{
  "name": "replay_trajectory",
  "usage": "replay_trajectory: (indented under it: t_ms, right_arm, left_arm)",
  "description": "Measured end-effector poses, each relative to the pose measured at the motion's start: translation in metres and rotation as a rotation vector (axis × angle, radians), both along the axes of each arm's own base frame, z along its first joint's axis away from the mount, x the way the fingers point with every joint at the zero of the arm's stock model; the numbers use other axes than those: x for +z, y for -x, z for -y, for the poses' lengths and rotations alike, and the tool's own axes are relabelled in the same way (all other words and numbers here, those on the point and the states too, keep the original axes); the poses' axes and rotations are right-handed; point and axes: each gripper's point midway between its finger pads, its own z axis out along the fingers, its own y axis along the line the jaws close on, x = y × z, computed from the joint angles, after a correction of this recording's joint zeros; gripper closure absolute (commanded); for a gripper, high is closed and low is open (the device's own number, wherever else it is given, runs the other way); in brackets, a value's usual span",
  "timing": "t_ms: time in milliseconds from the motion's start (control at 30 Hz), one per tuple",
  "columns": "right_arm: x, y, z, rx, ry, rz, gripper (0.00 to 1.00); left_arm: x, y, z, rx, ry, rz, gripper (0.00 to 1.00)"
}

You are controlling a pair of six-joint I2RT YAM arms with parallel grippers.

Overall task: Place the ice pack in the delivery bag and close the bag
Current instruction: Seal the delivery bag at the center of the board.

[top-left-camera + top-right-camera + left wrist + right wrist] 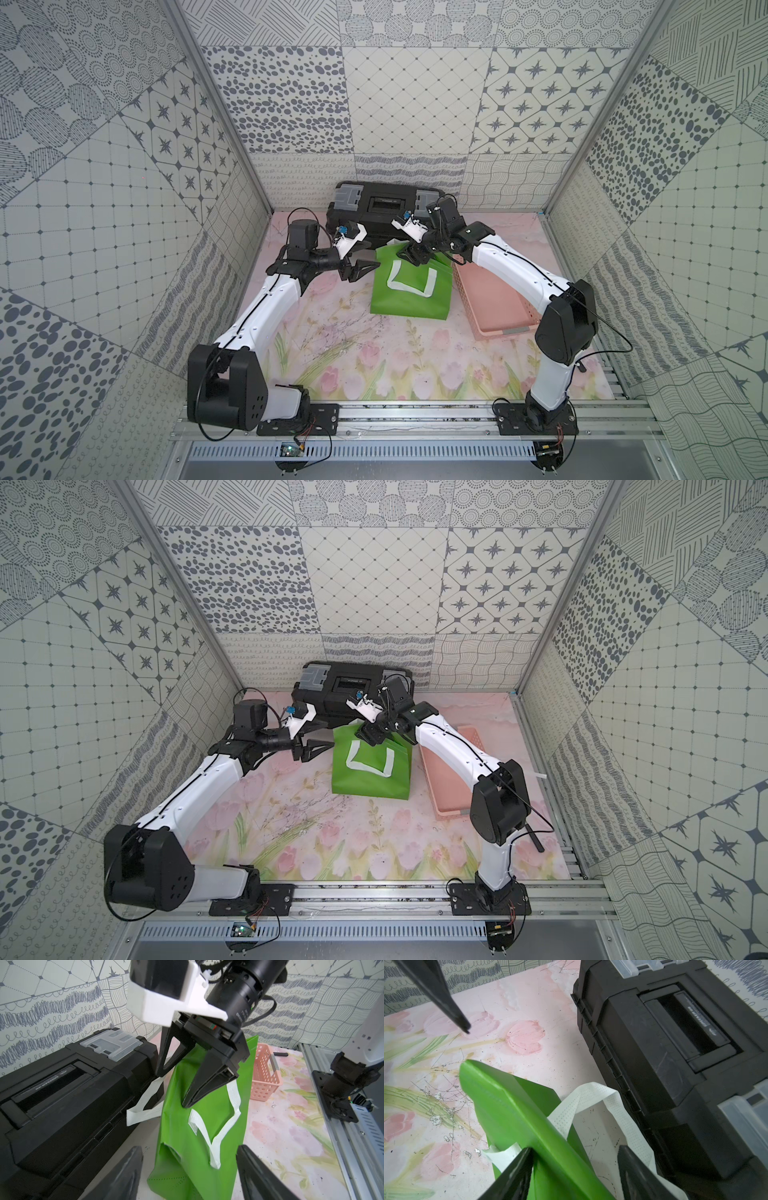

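Observation:
The top edge of the delivery bag sags under the robot's right gripper, so next the left gripper takes one top corner [379,251] and the right gripper the other, pulling it straight.
The bright green delivery bag [409,291] [370,771] stands pressed nearly flat in the middle of the table. One white strap lies on its front and the other trails behind it [145,1105]. My left gripper [368,268] [188,1153] is open just left of the bag, holding nothing. My right gripper [409,259] [575,1150] is open over the bag's top edge [508,1105]. Its jaws straddle that edge, one on each side of the fabric [199,1126]. The ice pack is out of view in every frame, and so is the bag's inside.
A black toolbox [386,208] [675,1053] stands right behind the bag against the back wall. A pink slotted basket [494,303] [264,1076] sits close to the bag's right side, under my right arm. Floral table surface [353,353] lies in front of the bag.

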Motion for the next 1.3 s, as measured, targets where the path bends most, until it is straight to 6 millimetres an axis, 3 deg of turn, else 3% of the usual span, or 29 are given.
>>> replay_trajectory:
  t_ms: [100, 300, 533, 600, 667, 733, 833, 967, 1033, 1133, 1300]
  right_arm:
    - [0.0, 0.0, 0.0, 0.0, -0.001, 0.001, 0.31]
    - [-0.001, 0.0, -0.001, 0.002, -0.004, 0.003, 0.3]
    - [-0.001, 0.0, -0.002, 0.008, -0.012, 0.005, 0.25]
    - [0.001, -0.001, 0.0, 0.006, -0.016, 0.003, 0.2]
    - [0.004, 0.0, 0.004, 0.004, -0.023, 0.001, 0.12]
    - [0.011, 0.005, 0.016, 0.002, -0.032, 0.004, 0.03]
    - [0.032, 0.016, 0.044, -0.008, -0.061, 0.028, 0.01]
    - [0.071, 0.04, 0.098, -0.033, -0.149, 0.09, 0.01]
    - [0.075, 0.053, 0.122, -0.049, -0.169, 0.109, 0.01]
    - [0.06, 0.079, 0.13, -0.014, -0.188, 0.093, 0.01]
    - [-0.009, 0.099, 0.128, 0.006, -0.188, -0.019, 0.01]
  left_arm:
    - [-0.002, -0.012, 0.014, -0.025, 0.004, -0.026, 0.22]
    - [-0.016, -0.038, 0.033, -0.063, -0.001, -0.075, 0.38]
    - [-0.034, -0.048, 0.042, -0.097, -0.021, -0.124, 0.88]
    - [-0.036, -0.047, 0.043, -0.109, -0.024, -0.129, 0.98]
    - [-0.036, -0.045, 0.044, -0.12, -0.026, -0.126, 1.0]
    - [-0.036, -0.042, 0.043, -0.128, -0.029, -0.12, 1.0]
    - [-0.035, -0.037, 0.043, -0.141, -0.031, -0.116, 1.0]
    - [-0.033, -0.033, 0.043, -0.155, -0.03, -0.108, 1.0]
    - [-0.034, -0.032, 0.043, -0.158, -0.031, -0.11, 1.0]
    - [-0.034, -0.03, 0.043, -0.163, -0.031, -0.108, 1.0]
    - [-0.035, -0.029, 0.043, -0.164, -0.031, -0.108, 1.0]
